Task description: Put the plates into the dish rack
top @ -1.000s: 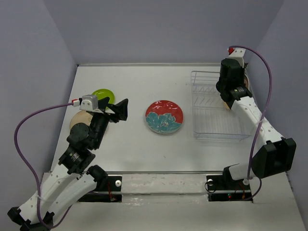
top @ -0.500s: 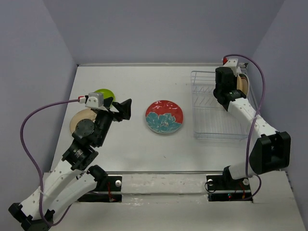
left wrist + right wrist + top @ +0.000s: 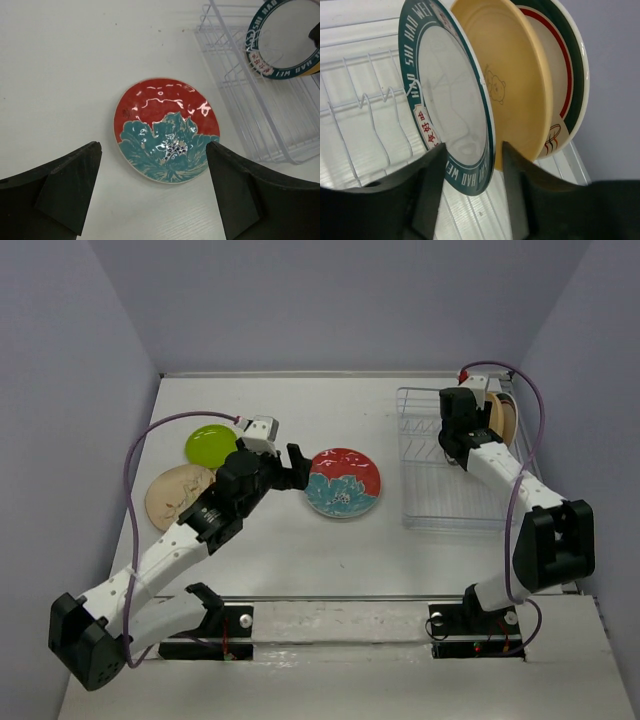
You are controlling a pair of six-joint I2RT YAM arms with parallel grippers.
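Note:
The robot's left gripper should close on the red plate's edge (image 3: 308,479) (image 3: 119,145) facing the lime green plate, near where the plate's red meets the teal flowers.
The red plate with teal flowers (image 3: 342,483) lies flat mid-table. My left gripper (image 3: 295,468) hovers at its left edge, open, and the plate (image 3: 166,130) shows between the wide-apart fingers with nothing held. A lime green plate (image 3: 211,444) and a tan plate (image 3: 180,495) lie at the left. In the dish rack (image 3: 450,525), three plates stand on edge at the back right: a white teal-rimmed one (image 3: 450,95), a tan one (image 3: 515,85) and a second white one (image 3: 565,75). My right gripper (image 3: 472,165) straddles the first plate's lower rim, open, with a gap at one finger.
The rack's (image 3: 370,115) front rows of tines hold no plates. Grey walls enclose the table on three sides, and the right wall runs close behind the rack. Both arm bases sit at the near edge.
My right gripper has opened and let go of the teal-rimmed plate, which now stands in the rack. My left arm has swung right, from beside the lime plate to the red plate's edge.

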